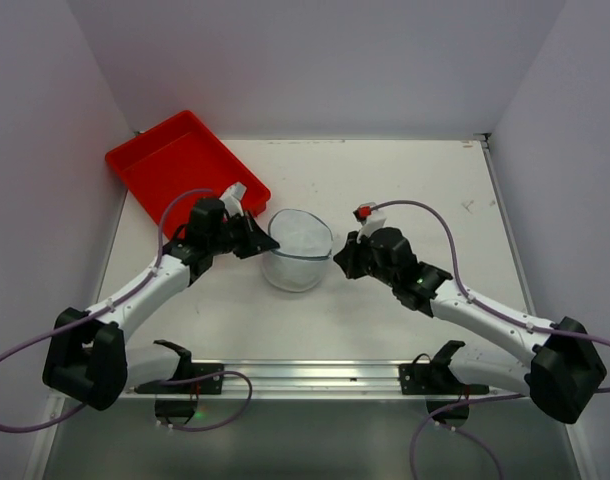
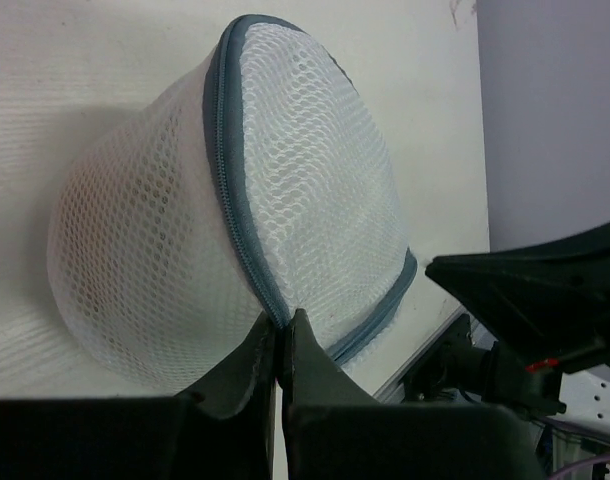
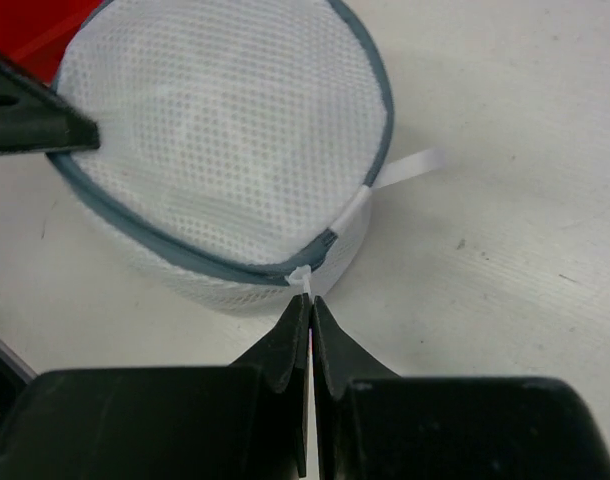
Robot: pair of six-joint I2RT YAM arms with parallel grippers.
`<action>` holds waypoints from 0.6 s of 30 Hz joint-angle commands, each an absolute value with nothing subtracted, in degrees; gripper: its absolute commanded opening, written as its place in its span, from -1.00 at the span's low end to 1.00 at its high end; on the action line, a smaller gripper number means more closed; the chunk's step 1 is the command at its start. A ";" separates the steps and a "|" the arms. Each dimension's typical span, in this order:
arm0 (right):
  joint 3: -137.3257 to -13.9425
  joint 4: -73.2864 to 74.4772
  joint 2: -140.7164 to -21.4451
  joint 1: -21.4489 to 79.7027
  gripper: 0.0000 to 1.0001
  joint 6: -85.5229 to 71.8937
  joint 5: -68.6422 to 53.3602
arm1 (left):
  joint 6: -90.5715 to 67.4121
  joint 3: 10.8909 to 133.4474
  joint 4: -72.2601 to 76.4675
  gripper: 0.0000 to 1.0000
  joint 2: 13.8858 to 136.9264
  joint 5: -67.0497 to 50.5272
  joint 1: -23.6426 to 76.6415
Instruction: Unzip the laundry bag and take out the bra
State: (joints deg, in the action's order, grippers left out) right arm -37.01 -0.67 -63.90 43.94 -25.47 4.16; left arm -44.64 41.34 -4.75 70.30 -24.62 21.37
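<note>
My left gripper pinches both zip seam edges of the bag, so it should open and take the seam's lower edge (image 2: 243,248) before my right gripper lifts the seam's upper edge.
The laundry bag (image 1: 297,248) is a small round domed pouch of white mesh with a grey-blue zip line, on the table between both arms. It also shows in the left wrist view (image 2: 235,210) and the right wrist view (image 3: 225,140). My left gripper (image 2: 282,325) is shut, pinching the bag's zip seam on its left side. My right gripper (image 3: 311,300) is shut on the white zip pull (image 3: 301,277) at the bag's right side. The zip looks closed. The bra is hidden inside the bag.
A red plastic tray (image 1: 180,165) sits at the back left, just behind the left arm. A white tag (image 3: 410,168) sticks out of the bag's side. Grey walls enclose the table on three sides.
</note>
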 commanded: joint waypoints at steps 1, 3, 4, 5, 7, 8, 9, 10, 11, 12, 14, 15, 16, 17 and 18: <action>-36.39 2.29 -62.49 39.74 -1.00 -24.78 4.50 | -35.96 43.07 -8.96 -1.00 68.56 -30.31 19.42; -36.56 2.90 -62.75 37.45 -1.00 -25.75 4.13 | -34.90 42.63 -10.89 -1.00 66.63 -31.73 19.25; -36.74 2.90 -63.28 35.96 -1.00 -26.45 3.17 | -34.37 41.50 -10.99 -1.00 65.84 -32.08 19.16; -36.74 2.99 -63.46 35.16 -1.00 -26.80 2.64 | -34.28 40.88 -10.99 -1.00 64.44 -33.12 19.07; -37.44 2.99 -64.94 33.41 -1.00 -27.51 0.80 | -34.28 39.12 -10.81 -1.00 63.37 -33.75 19.07; -37.96 3.25 -65.65 33.05 -1.00 -27.60 0.36 | -34.71 38.33 -10.11 -1.00 62.50 -33.75 18.99; -38.58 3.86 -66.35 32.87 -1.00 -27.51 0.26 | -35.50 37.36 -9.06 -1.00 62.06 -33.66 19.07; -39.98 4.82 -67.31 32.87 -1.00 -27.07 0.26 | -37.42 35.09 -6.01 -1.00 61.53 -33.75 19.07; -40.51 5.09 -67.50 32.87 -1.00 -26.90 -0.69 | -38.14 34.11 -4.67 -1.00 60.91 -33.92 19.07; -40.95 5.36 -67.50 32.87 -1.00 -26.55 -2.44 | -38.67 33.49 -4.05 -0.95 60.91 -33.66 19.07; -42.62 6.67 -66.89 33.05 -0.98 -25.40 -3.68 | -39.02 32.17 -2.73 -0.35 60.91 -33.49 19.07; -43.06 7.20 -66.54 33.13 -0.70 -25.05 -4.56 | -39.02 31.99 -2.64 -0.17 60.82 -33.49 19.07; -44.02 7.90 -66.01 33.31 -0.54 -24.35 -4.66 | -39.11 31.99 -2.81 0.05 60.65 -33.23 19.07; -44.47 9.22 -65.05 33.92 -0.37 -24.08 -4.75 | -39.11 32.08 -3.51 0.41 59.95 -32.27 19.07; -45.08 9.84 -64.52 34.36 -0.01 -23.65 -4.57 | -39.11 32.25 -4.12 0.55 59.51 -31.47 19.07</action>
State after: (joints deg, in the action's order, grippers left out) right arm -41.30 6.22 -67.18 33.74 -26.48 -5.19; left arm -38.87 31.99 -4.75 61.71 -32.01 19.66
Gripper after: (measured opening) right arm 0.420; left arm 0.707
